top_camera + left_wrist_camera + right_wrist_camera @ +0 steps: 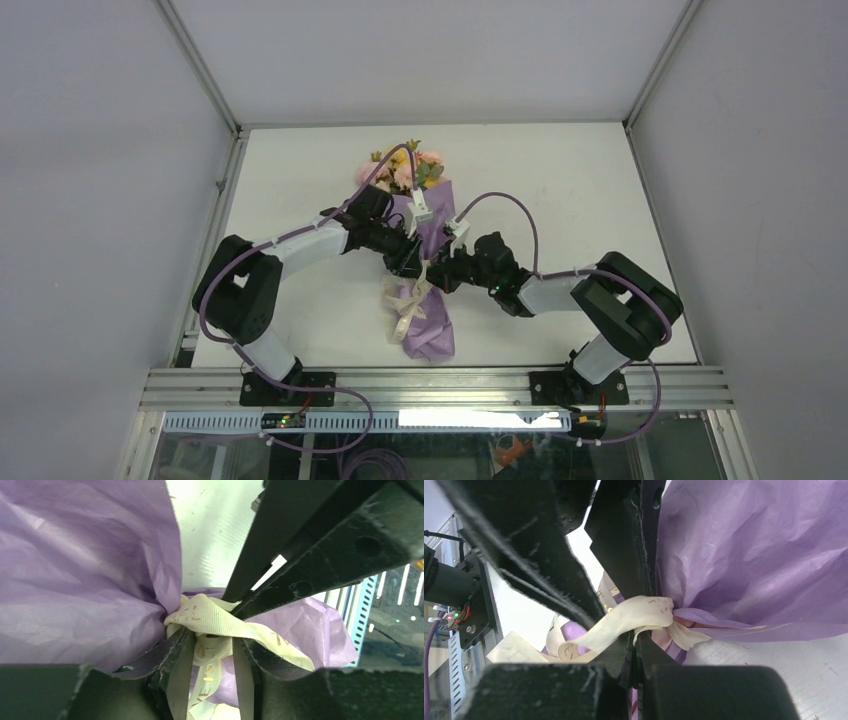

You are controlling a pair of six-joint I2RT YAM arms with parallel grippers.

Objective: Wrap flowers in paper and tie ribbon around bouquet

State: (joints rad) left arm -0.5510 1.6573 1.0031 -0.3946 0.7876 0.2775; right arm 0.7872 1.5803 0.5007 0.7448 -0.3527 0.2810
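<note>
My right gripper's fingers are loosely circled by the ribbon's loop, so my left gripper should pinch the ribbon at the knot (213, 649) while my right gripper backs out.
The bouquet lies along the middle of the table, with the flowers (405, 168) at its far end and the lilac paper (432, 335) (75, 580) (764, 555) gathered at a waist. The cream ribbon (408, 305) (210, 617) (634, 612) is wound round that waist, and its loops trail toward the near end. My left gripper (418, 268) (212, 650) is open, its fingers either side of the knot with a loose strand hanging between them. My right gripper (443, 277) (634, 647) meets it from the right, shut on a fold of ribbon beside the knot.
The white table (560, 200) spreads to either side of the bouquet. An aluminium rail (440, 385) carries both arm bases along the near edge. Grey walls close in the left, right and back. In each wrist view the other gripper's black fingers (310, 545) (544, 555) crowd in.
</note>
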